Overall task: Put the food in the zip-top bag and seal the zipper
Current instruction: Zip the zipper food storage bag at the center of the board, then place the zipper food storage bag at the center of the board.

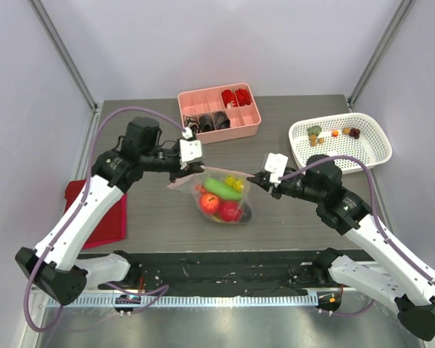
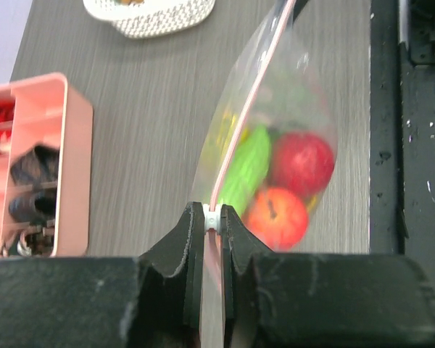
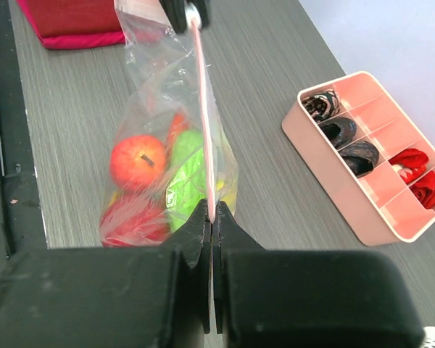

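The white slider will leave my left gripper at the end of the pink zipper (image 1: 171, 178) nearest the red cloth.
The clear zip-top bag (image 1: 222, 197) hangs above the table middle, stretched between both grippers. Inside it lie food pieces: red round ones (image 1: 209, 203), a green piece (image 1: 222, 188) and a yellow piece (image 1: 234, 182). The pink zipper (image 2: 241, 123) runs taut along the bag's mouth, also in the right wrist view (image 3: 205, 123). My left gripper (image 2: 213, 215) is shut on the zipper's white slider, just short of the bag's left end. My right gripper (image 3: 212, 212) is shut on the zipper strip at the right end. A few small food pieces (image 1: 332, 133) stay in the white mesh basket (image 1: 370, 158).
A pink compartment tray (image 1: 252, 127) with red and black items stands at the back centre. A red cloth (image 1: 105, 210) lies at the left under my left arm. A black strip (image 1: 217, 264) runs along the table's near edge.
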{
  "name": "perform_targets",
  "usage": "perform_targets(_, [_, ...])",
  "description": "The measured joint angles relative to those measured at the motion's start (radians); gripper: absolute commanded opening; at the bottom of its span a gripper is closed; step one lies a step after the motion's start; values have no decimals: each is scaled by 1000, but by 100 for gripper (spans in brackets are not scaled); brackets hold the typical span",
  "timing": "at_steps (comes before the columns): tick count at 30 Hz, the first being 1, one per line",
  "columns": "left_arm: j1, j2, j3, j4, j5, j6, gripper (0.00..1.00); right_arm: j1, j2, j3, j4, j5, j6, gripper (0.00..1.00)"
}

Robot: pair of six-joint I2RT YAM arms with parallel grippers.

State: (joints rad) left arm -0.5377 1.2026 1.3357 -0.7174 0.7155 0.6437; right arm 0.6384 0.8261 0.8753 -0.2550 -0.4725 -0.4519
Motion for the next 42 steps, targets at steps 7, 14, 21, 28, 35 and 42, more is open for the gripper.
perform_targets(7, [120,-111,-68,-85,-6,46,3,-10,-11,0,-10,6,-17,1])
perform_targets(14, [219,-172,-107,-168,-14,93,3,-21,-26,0,-29,18,-33,1])
perform_targets(21, [287,-220,-151,-238,-2,148,4,-27,-42,0,-55,16,-54,1])
perform_targets(28, [310,-257,-182,-243,10,138,55,-30,-40,0,-60,11,-58,1])
perform_targets(35, [281,-218,-109,-200,0,-23,77,-42,-20,2,-58,10,-47,1])
perform_targets(42, [109,-121,-9,-110,-53,-83,82,-43,-12,4,-52,-10,-41,1])
